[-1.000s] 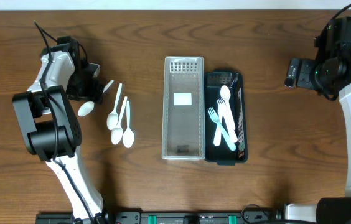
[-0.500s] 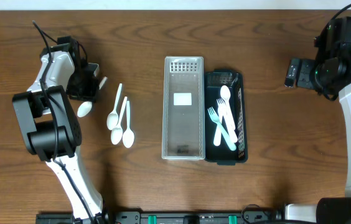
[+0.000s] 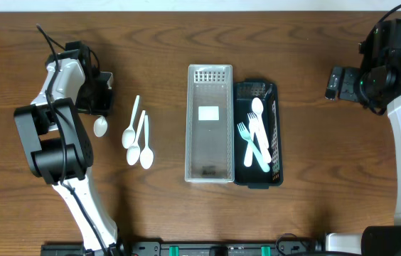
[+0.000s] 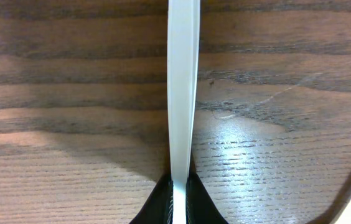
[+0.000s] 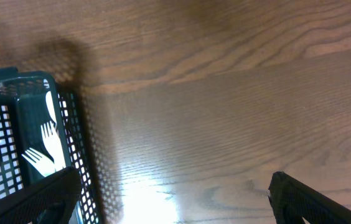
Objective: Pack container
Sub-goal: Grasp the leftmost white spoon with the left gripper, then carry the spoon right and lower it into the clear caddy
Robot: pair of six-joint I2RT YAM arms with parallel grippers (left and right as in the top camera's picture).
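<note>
My left gripper will release the white plastic spoon inside the clear perforated container [image 3: 198, 127], next to its white label. The spoon is now held beside three more spoons.
My left gripper [image 3: 104, 105] at the far left of the table is shut on the handle of a white plastic spoon [image 3: 100, 126], whose bowl points toward the front edge. In the left wrist view the spoon handle [image 4: 182, 93] runs straight up from between the black fingertips of the gripper [image 4: 180, 202]. Three more white spoons [image 3: 138, 139] lie just to its right. A clear perforated container [image 3: 210, 171] stands mid-table beside a dark mesh basket [image 3: 276, 142] holding white and pale-green forks and spoons [image 3: 256, 135]. My right gripper [image 3: 335, 83] hangs open at the right, holding nothing.
In the right wrist view the dark basket's corner [image 5: 70, 124] with a white fork [image 5: 50, 146] inside sits at the left, and bare wood lies between the gripper's spread fingers [image 5: 35, 198].
My left gripper has shut on the spoon's handle. The spoon swung from lying tilted to pointing straight at the front edge. The right arm has not moved.
</note>
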